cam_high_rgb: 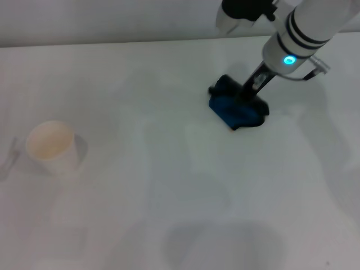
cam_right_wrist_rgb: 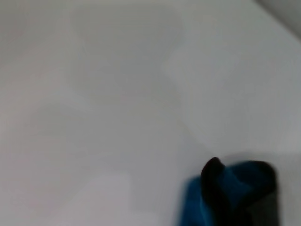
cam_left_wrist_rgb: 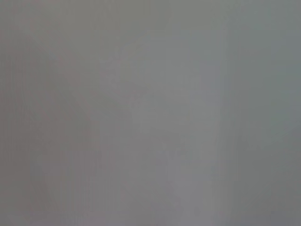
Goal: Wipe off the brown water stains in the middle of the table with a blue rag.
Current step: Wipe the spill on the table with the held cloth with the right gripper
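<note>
I need to let go of the blue rag with my right gripper on the white table (cam_high_rgb: 277, 113) near the table's far edge, opposite the paper cup.
The blue rag (cam_high_rgb: 232, 110) lies crumpled on the white table (cam_high_rgb: 169, 197) at the back right, with dark edging showing. My right gripper (cam_high_rgb: 249, 93) reaches down from the top right and is shut on the rag's upper part, pressing it to the tabletop. The rag also shows in the right wrist view (cam_right_wrist_rgb: 196, 207), blue with a black fold. I see no brown water stains on the table in any view. The left gripper is out of view; the left wrist view shows only a plain grey surface.
A cream paper cup (cam_high_rgb: 52, 147) stands upright at the left of the table. The table's far edge (cam_high_rgb: 112, 45) runs along the top of the head view.
</note>
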Tool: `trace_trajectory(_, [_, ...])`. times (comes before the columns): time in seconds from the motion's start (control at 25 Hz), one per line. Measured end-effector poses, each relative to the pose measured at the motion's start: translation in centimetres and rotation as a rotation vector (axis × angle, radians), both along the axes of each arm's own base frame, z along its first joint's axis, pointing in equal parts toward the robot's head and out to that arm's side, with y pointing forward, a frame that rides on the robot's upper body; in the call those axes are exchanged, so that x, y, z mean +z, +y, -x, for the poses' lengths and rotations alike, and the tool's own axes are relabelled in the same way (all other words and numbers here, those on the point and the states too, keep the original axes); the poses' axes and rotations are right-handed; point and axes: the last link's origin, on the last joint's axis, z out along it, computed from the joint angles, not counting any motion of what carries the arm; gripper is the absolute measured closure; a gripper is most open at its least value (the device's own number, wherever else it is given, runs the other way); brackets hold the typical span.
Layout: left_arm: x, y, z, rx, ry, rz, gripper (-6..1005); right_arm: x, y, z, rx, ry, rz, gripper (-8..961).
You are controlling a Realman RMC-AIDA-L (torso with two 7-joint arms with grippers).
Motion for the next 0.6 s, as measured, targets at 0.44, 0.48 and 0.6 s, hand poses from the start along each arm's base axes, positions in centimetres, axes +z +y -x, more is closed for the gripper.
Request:
trace_trajectory(0.44, [0.0,0.7,-0.4,-0.016,0.001,0.003,113,-3.6,-4.3,2.7,0.016,0.151,0.315,876])
trace_trajectory(0.48, [0.0,0.7,-0.5,-0.017,0.001,0.003,113,-3.8,-4.7,2.9,0.019,0.157,0.341,876])
trace_trajectory(0.6, [-0.1,0.8,-0.4,-0.013,0.002,0.007,113,-4.4,-5.7,3.5,0.022,0.181,0.406,875])
